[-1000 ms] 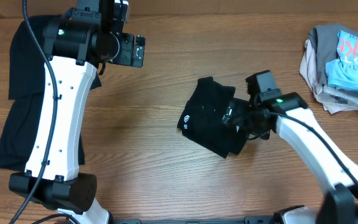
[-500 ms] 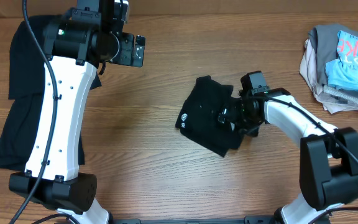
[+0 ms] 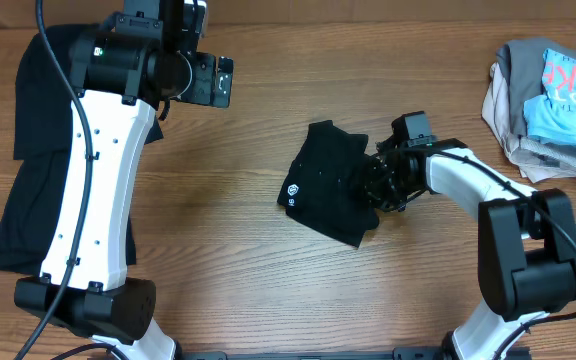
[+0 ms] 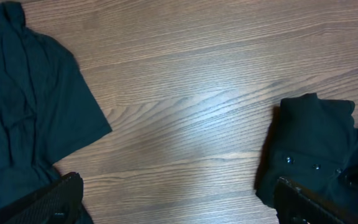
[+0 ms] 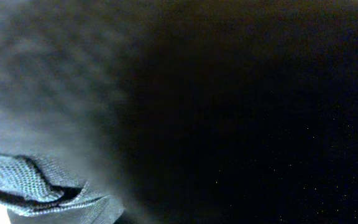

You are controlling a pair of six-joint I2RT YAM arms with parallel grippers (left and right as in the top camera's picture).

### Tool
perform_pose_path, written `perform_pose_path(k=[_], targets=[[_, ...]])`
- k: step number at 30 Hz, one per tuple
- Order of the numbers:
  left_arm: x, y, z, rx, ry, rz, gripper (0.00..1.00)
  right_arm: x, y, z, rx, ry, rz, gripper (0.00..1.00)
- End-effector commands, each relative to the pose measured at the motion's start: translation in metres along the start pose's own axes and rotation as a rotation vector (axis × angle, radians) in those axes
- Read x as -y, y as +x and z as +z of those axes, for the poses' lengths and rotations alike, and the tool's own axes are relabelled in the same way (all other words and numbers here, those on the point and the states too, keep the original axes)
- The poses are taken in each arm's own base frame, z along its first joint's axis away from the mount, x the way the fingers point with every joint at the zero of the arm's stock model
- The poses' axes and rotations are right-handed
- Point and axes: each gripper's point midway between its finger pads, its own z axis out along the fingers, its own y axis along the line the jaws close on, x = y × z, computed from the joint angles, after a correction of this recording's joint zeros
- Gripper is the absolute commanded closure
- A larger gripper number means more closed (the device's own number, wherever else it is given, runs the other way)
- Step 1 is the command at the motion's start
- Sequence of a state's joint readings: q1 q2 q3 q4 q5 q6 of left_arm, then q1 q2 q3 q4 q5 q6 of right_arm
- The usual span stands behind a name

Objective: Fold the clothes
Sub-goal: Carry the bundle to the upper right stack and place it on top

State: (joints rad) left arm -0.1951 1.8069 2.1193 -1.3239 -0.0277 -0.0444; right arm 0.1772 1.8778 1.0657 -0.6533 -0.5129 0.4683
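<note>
Next, I release the folded black garment from my right gripper on the light blue cloth topping the clothes pile (image 3: 564,88).
A small folded black garment (image 3: 328,185) with a white logo lies at the table's middle; the left wrist view has it at the right edge (image 4: 316,143). My right gripper (image 3: 376,185) is buried in its bunched right edge, fingers pinched together on the cloth. Dark fabric (image 5: 229,93) fills nearly the whole right wrist view. My left gripper (image 3: 208,80) hangs high at the back left, open and empty (image 4: 179,205), above bare wood. A large black shirt (image 3: 38,150) lies spread at the far left, partly under the left arm.
A pile of folded clothes (image 3: 553,95), grey, beige and light blue, sits at the back right corner. The left arm's white body stretches along the table's left side. Bare wood lies between the black shirt (image 4: 23,93) and the folded garment.
My right gripper has pushed left into the folded garment's right edge and closed on it. The garment has shifted slightly left and bunched. The left arm has not moved.
</note>
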Motion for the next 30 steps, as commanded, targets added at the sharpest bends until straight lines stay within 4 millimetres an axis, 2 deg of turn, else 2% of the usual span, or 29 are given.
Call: perform_pose_path(k=[1, 7, 9, 10, 11, 16, 19, 25, 30], targets=[[-0.003, 0.002, 0.006, -0.019, -0.009, 0.018, 0.0, 0.0, -0.01, -0.007, -0.006, -0.096, 0.022, 0.96], [-0.003, 0.003, 0.006, -0.022, -0.01, 0.019, 0.0, -0.036, -0.035, -0.068, 0.101, -0.292, -0.026, 0.96], [-0.003, 0.004, 0.006, -0.024, -0.01, 0.019, 0.0, -0.046, -0.043, -0.096, 0.163, -0.337, -0.035, 0.96], [-0.003, 0.004, 0.006, -0.024, -0.01, 0.019, 0.0, -0.053, -0.049, -0.12, 0.223, -0.36, -0.04, 0.96], [-0.003, 0.003, 0.006, -0.023, -0.01, 0.019, 0.0, -0.057, -0.052, -0.134, 0.259, -0.373, -0.043, 0.96], [-0.003, 0.003, 0.006, -0.023, -0.01, 0.019, 0.0, -0.073, -0.062, -0.193, 0.428, -0.415, -0.105, 0.96], [-0.003, 0.003, 0.007, -0.023, -0.01, 0.019, 0.0, -0.078, -0.071, -0.219, 0.518, -0.426, -0.128, 0.96], [-0.003, 0.003, 0.006, -0.023, -0.01, 0.019, 0.0, -0.08, -0.101, -0.266, 0.707, -0.447, -0.19, 0.96], [-0.003, 0.003, 0.006, -0.021, -0.01, 0.019, 0.0, -0.059, -0.131, -0.316, 0.904, -0.466, -0.149, 0.96]])
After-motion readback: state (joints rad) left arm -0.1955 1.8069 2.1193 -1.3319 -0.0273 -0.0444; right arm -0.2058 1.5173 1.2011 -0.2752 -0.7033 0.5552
